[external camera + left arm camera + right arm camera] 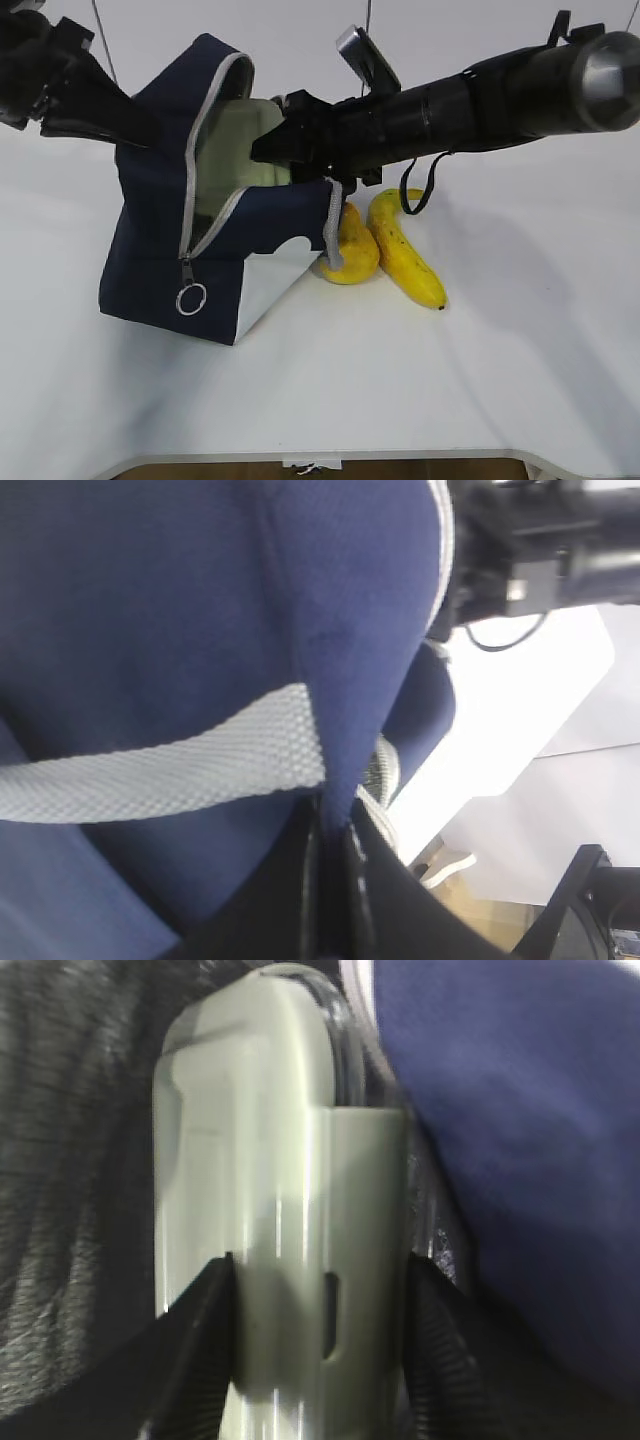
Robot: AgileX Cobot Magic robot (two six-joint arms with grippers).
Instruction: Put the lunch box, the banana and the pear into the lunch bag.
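Note:
Next, my right gripper lets go of the lunch box deep inside the lunch bag (226, 194), between the bag's open grey zipper edges.
The navy lunch bag (160, 220) stands tilted at left, its grey zipper open. My left gripper (110, 125) is shut on the bag's top flap (340, 630) and holds it up; a grey strap (170, 770) crosses that view. My right gripper (275, 140) is shut on the sage-green lunch box (248, 125) and has it partly inside the bag's opening; its jaws grip the box's sides (280, 1260). The pear (352, 250) lies just right of the bag, partly behind a strap. The banana (405, 255) lies beside it.
The white table (480, 380) carries all of this. Its front edge runs along the bottom of the exterior view. The right arm (480, 100) stretches across above the pear and banana. The zipper's metal ring pull (190, 298) hangs at the bag's front.

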